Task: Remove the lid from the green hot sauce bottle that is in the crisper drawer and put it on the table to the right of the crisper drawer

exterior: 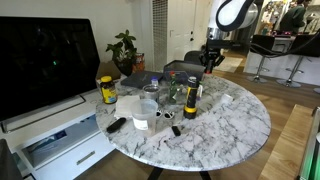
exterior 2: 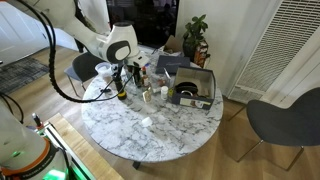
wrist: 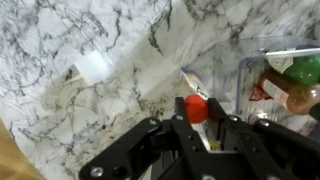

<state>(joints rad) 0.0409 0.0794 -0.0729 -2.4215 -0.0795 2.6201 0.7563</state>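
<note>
The robot's gripper needs to release the small red lid, now held above the marble table, on the marble (exterior: 205, 98) (wrist: 159, 66) between the white cup and the crisper drawer.
In the wrist view my gripper (wrist: 197, 112) is shut on a small red lid (wrist: 197, 107), held above the white marble table (wrist: 130, 50). The translucent grey crisper drawer (wrist: 262, 62) lies at the right edge of that view. In it stands a hot sauce bottle with a whitish label and reddish contents, partly cut off by the frame. The gripper is beside the drawer, not over it. In both exterior views the gripper (exterior: 210, 60) (exterior 2: 120, 76) hangs over the table's edge region (exterior: 235, 110) (exterior 2: 160, 130).
A small white scrap (wrist: 94, 66) (exterior 2: 146, 122) lies on the marble. A yellow jar (exterior: 107, 90), a clear round tub (exterior: 148, 108) and a tall bottle (exterior: 190, 100) stand on the table. A dark open box (exterior 2: 193, 88) sits at the far side. Chairs stand round the table.
</note>
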